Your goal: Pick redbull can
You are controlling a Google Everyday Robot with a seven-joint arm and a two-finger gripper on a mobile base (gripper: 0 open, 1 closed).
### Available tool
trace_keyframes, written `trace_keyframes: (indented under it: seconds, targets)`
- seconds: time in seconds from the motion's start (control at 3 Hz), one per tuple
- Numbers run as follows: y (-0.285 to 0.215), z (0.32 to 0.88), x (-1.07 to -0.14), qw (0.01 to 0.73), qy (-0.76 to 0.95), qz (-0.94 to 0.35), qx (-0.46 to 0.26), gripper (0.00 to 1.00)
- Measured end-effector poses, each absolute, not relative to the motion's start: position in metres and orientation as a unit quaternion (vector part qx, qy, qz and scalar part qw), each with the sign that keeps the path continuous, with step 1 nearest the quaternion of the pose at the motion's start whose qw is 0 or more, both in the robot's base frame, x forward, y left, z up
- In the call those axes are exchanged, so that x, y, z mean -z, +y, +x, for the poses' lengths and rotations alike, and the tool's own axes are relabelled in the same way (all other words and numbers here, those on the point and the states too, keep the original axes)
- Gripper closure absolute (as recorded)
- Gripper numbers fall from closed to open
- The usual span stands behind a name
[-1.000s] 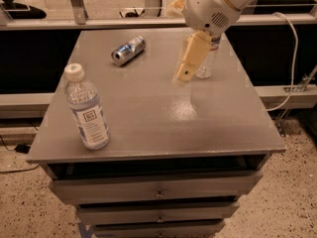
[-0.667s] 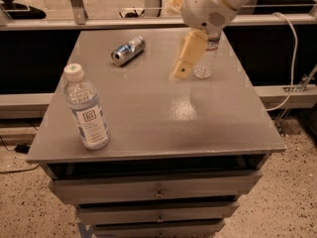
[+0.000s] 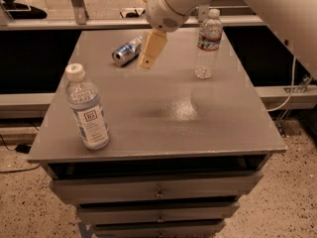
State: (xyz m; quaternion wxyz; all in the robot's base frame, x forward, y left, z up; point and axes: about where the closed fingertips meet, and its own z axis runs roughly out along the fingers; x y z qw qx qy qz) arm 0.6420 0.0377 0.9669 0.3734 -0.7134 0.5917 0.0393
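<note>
The robot's gripper should next move over the redbull can and close around the middle of its body (image 3: 129, 50), behind the can's shiny round end.
The redbull can (image 3: 126, 53) lies on its side at the back left of the grey tabletop (image 3: 163, 108), with its shiny round end facing front-left. My gripper (image 3: 147, 62) hangs from the white arm (image 3: 171, 4) just right of the can, well above the table, its cream tip pointing down. It is close to the can and holds nothing that I can see.
A clear water bottle with a white cap (image 3: 88, 109) stands at the front left. A second water bottle (image 3: 207, 44) stands at the back right. The table is a drawer cabinet (image 3: 158, 192) with drop-offs on all sides.
My gripper has moved left across the back of the table toward the can, uncovering the back right bottle. The can and bottles have not moved.
</note>
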Motion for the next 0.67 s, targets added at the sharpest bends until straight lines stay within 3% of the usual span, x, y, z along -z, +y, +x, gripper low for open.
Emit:
trace_keyframes:
  seconds: [0.67]
  targets:
    - [0.059, 0.72, -0.931, 0.379, 0.589, -0.712, -0.04, 0.0]
